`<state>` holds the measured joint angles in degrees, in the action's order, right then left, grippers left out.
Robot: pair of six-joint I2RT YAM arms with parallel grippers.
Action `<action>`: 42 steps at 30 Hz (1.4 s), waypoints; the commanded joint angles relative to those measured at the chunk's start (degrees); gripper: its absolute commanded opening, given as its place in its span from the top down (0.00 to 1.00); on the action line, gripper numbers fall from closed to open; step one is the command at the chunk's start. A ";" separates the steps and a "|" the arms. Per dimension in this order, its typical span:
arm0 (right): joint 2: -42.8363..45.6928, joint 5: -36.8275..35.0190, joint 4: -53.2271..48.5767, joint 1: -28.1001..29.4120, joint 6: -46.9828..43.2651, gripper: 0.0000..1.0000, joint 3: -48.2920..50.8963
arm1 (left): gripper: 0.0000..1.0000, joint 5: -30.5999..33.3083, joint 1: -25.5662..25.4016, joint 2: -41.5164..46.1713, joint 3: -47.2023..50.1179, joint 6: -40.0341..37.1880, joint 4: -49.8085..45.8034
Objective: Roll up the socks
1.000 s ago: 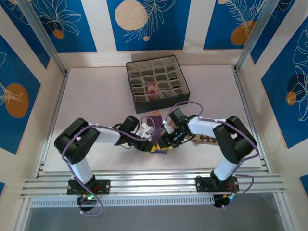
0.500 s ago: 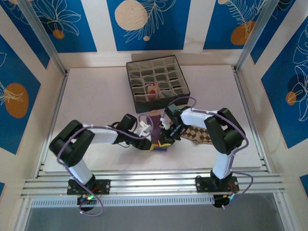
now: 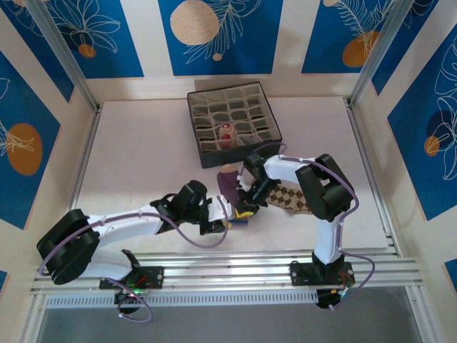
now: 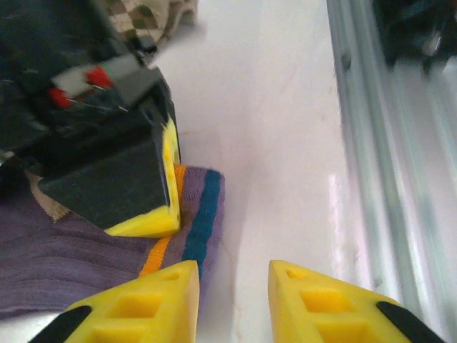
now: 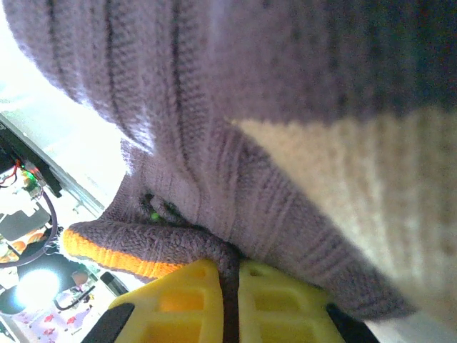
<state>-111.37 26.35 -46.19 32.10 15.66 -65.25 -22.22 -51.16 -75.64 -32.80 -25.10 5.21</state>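
My left gripper's fingers are past the edge of the striped cuff, so I need to shift them over and pinch the cuff's free side (image 4: 193, 256) before I roll it.
The dark purple sock (image 3: 230, 184) with a beige toe lies in the middle of the table, its orange and teal striped cuff (image 4: 193, 214) towards the near edge. My right gripper (image 3: 247, 201) is shut on a fold of this sock (image 5: 250, 107), its fingertips (image 5: 230, 286) pinching the purple knit. My left gripper (image 3: 218, 219) is open just beside the cuff, with bare table between its yellow fingertips (image 4: 233, 289). The brown-cream diamond sock (image 3: 287, 197) lies flat under the right arm. A rolled beige and maroon sock (image 3: 226, 133) sits in one compartment of the box.
The grey compartment box (image 3: 271, 136) stands at the back centre of the white table (image 3: 143, 143). An aluminium rail (image 4: 389, 143) runs along the near edge, close to my left gripper. Both arms crowd the middle front.
My left gripper has opened, let go of the cuff and drawn back towards the near edge, its arm rising. My right gripper has shut on the purple sock and shifted slightly left.
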 commanded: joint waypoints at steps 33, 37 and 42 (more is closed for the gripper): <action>0.20 -3.04 -1.66 -0.52 -3.44 0.65 3.64 | 1.00 16.84 -7.93 -16.87 -2.32 -17.35 2.24; 5.01 -2.14 1.78 -3.65 -0.75 0.55 6.82 | 1.00 11.34 -7.00 -15.71 -4.43 -13.56 -3.40; 13.74 1.34 9.53 -7.62 2.47 0.53 12.56 | 1.00 -1.52 -3.41 -17.09 -8.85 -6.54 -12.88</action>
<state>-101.62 27.29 -41.60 26.33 15.57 -55.00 -13.61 -56.14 -90.61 -39.92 -36.88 3.77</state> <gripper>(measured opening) 0.465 0.042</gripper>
